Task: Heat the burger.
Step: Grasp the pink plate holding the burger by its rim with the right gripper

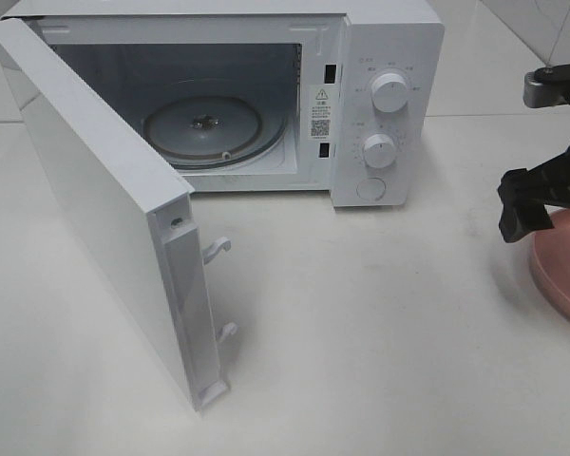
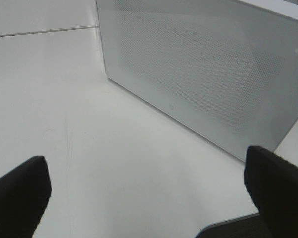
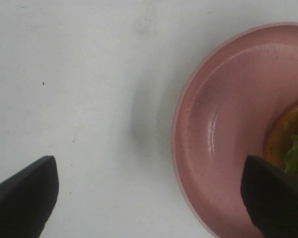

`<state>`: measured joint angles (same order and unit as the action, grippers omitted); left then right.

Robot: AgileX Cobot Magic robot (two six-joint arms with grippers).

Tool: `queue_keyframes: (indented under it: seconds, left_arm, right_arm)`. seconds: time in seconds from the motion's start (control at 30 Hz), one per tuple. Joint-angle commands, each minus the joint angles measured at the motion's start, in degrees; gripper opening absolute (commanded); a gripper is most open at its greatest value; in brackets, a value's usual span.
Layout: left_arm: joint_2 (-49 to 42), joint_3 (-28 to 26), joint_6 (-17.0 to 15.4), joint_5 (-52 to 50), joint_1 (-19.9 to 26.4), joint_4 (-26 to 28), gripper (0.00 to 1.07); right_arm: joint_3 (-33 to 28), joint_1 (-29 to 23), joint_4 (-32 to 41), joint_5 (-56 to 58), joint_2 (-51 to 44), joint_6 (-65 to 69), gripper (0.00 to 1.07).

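I should next use my right gripper to take the pink plate under the burger, closing it on the plate's rim (image 1: 536, 272) (image 3: 175, 144) on the side toward the microwave door.
The burger (image 3: 291, 143) shows only in the right wrist view, as a brown bun edge with green lettuce, lying on a pink plate (image 3: 223, 124). My right gripper (image 3: 149, 203) hangs above the plate's rim and the table beside it, fingers wide apart and empty. In the high view the right gripper (image 1: 527, 204) is at the far right edge over the pink plate (image 1: 565, 275), and the burger is hidden there. My left gripper (image 2: 149, 193) is open and empty, low over the table, facing the outer face of the microwave door (image 2: 203, 74).
A white microwave (image 1: 385, 57) stands at the back with its door (image 1: 104, 199) swung wide open toward the front left. A glass turntable (image 1: 204, 128) lies inside the cavity. Two knobs (image 1: 389, 93) sit on its right panel.
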<state>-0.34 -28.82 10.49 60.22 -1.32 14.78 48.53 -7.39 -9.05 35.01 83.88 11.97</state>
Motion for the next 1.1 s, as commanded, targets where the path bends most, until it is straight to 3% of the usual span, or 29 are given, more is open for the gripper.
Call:
queue_keyframes:
  seconds: [0.03,0.23,0.63,1.1]
  left_arm:
    - [-1.2,0.2,-0.5,-0.6,-0.3,-0.1,0.98]
    - [-1.2,0.2,-0.5,-0.6,-0.3,-0.1,0.98]
    - [-1.2,0.2,-0.5,-0.6,-0.3,-0.1,0.98]
    - [-1.2,0.2,-0.5,-0.6,-0.3,-0.1,0.98]
  right_arm:
    - [0.3,0.9,-1.3,-0.2,2.5,-1.1,1.02]
    - [0.9,1.1,-1.5,-1.6,8.0,-1.1,1.00]
    - [8.3,2.2,-3.0,-1.2,16.6,-0.9,0.97]
    - [8.7,4.5,-2.1,-4.4,21.9,-0.9,0.95]
